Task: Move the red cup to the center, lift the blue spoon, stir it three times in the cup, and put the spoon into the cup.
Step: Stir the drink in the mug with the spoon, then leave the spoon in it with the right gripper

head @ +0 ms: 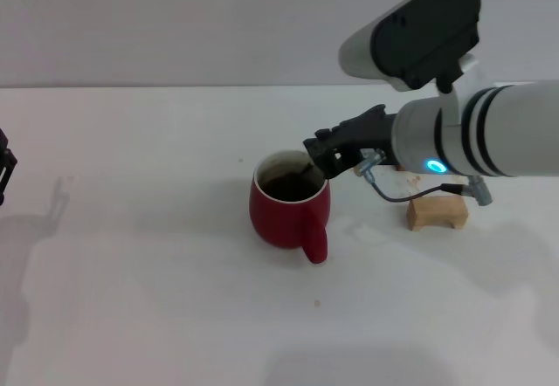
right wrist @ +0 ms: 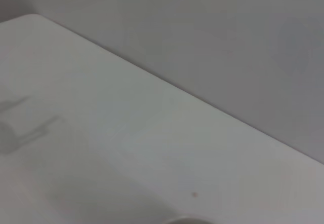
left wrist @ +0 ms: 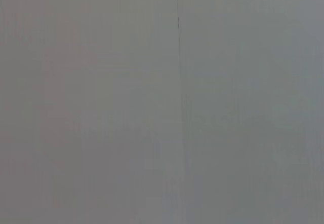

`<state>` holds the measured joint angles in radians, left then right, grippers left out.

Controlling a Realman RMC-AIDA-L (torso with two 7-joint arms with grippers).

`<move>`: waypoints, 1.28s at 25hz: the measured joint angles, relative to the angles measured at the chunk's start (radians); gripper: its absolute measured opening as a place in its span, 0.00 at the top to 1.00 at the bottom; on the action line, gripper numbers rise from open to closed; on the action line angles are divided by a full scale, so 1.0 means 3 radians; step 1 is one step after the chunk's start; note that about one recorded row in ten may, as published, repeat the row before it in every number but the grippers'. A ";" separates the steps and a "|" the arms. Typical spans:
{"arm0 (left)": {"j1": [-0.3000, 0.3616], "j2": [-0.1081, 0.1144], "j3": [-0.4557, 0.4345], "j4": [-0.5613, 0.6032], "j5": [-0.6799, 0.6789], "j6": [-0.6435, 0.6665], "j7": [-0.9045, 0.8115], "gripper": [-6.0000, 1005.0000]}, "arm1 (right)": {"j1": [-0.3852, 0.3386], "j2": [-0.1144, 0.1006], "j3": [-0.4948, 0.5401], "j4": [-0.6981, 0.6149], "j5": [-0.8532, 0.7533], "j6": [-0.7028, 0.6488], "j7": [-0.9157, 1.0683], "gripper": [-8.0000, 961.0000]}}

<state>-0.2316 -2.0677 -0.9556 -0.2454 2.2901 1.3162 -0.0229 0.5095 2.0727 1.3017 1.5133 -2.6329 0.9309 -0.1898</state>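
The blue spoon is to go in the red cup. Next, my right gripper leaves it there, leaning on the rim [head: 324, 182] nearest the wooden block.
The red cup [head: 288, 213] stands upright near the middle of the white table [head: 140, 281], its handle turned toward the front. My right gripper [head: 321, 161] hangs over the cup's far right rim, shut on the blue spoon [head: 306, 170]. Only a thin grey stretch of the spoon shows, slanting down into the cup's dark inside. Its light-blue handle is hidden in the fingers. My left gripper [head: 4, 172] sits parked at the far left edge of the head view, well away from the cup.
A small wooden block [head: 437, 213] lies on the table to the right of the cup, under my right forearm. A grey wall runs along the table's back edge. The right wrist view shows bare table [right wrist: 101, 148] and wall; the left wrist view shows only grey surface.
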 joint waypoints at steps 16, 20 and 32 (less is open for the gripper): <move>0.0000 -0.0001 0.0023 -0.0005 0.0005 0.0006 0.0000 0.16 | -0.0144 0.0020 -0.0203 0.0224 0.0029 0.0172 -0.0042 0.87; 0.0004 -0.0005 0.0026 -0.0006 0.0011 0.0025 -0.0006 0.16 | -0.0060 0.0023 -0.0247 0.0150 0.0070 0.0081 -0.0039 0.87; 0.0014 -0.0005 0.0026 -0.0005 0.0009 0.0031 -0.0007 0.16 | 0.0022 0.0023 -0.0212 0.0028 0.0129 -0.0085 -0.0032 0.86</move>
<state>-0.2274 -2.0693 -0.9479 -0.2469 2.2929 1.3254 -0.0252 0.5160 2.0796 1.2380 1.5216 -2.5942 0.9054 -0.1994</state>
